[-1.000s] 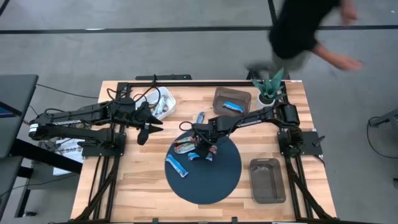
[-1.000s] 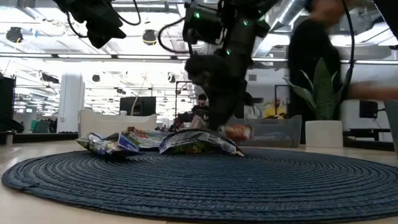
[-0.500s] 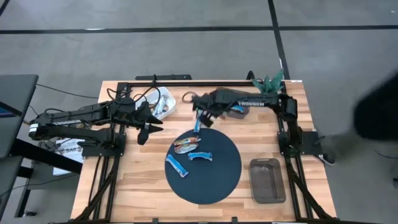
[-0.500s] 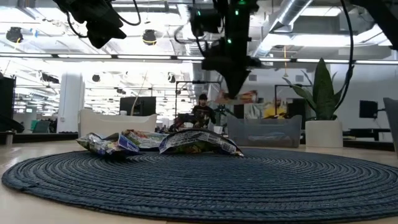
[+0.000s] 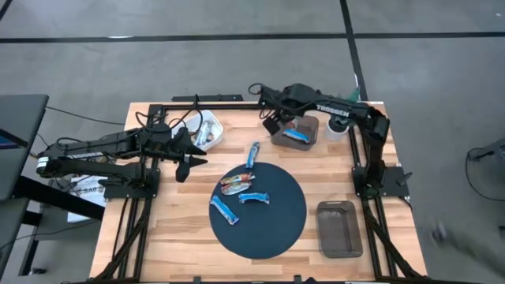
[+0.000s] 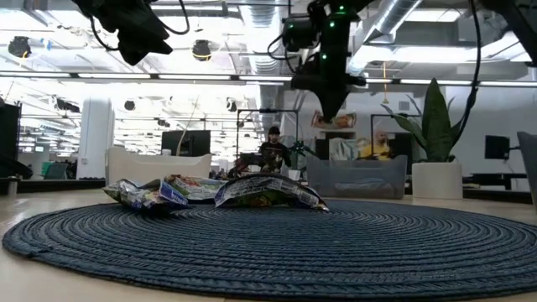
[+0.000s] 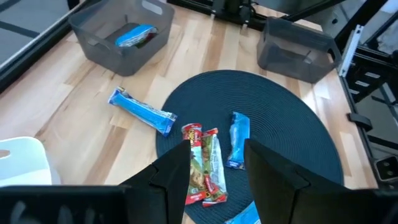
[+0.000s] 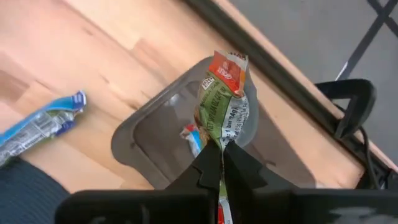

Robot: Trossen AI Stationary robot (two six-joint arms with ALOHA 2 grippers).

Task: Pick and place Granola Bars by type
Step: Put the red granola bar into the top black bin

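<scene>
The robot's right gripper needs to release the green-and-orange bar in the far grey bin (image 5: 285, 140) (image 8: 158, 162), between that bin's blue bar and its mat-side.
My right gripper (image 8: 219, 163) is shut on a green-and-orange granola bar (image 8: 222, 93) and hovers over the left part of the far grey bin (image 5: 302, 121). That bin holds a blue bar (image 5: 297, 135). On the round dark mat (image 5: 272, 225) lie two multicoloured bars (image 5: 234, 184) and two blue bars (image 5: 254, 197) (image 5: 223, 210). Another blue bar (image 5: 252, 154) lies on the wood just beyond the mat. My left gripper (image 5: 186, 163) waits open above the table's left side. My right gripper pinches the green-and-orange bar (image 8: 219, 138) around the middle between its two fingers. The fingers come steeply from above. The bar lies about level across the fingertips, sticking out on both sides, clear of the bin and the table (image 6: 334, 122).
A white bin (image 5: 207, 130) with items stands at the far left, an empty grey bin (image 5: 339, 229) at the near right, and a potted plant (image 5: 345, 110) at the far right corner. Black frame rails (image 5: 207, 99) run along the table's edges.
My right gripper has risen off the mat with the green-and-orange bar and gone toward the table's far edge, then right to the far grey bin, tipping steeper. The bar is lifted clear. A person at the far side has left the view.
</scene>
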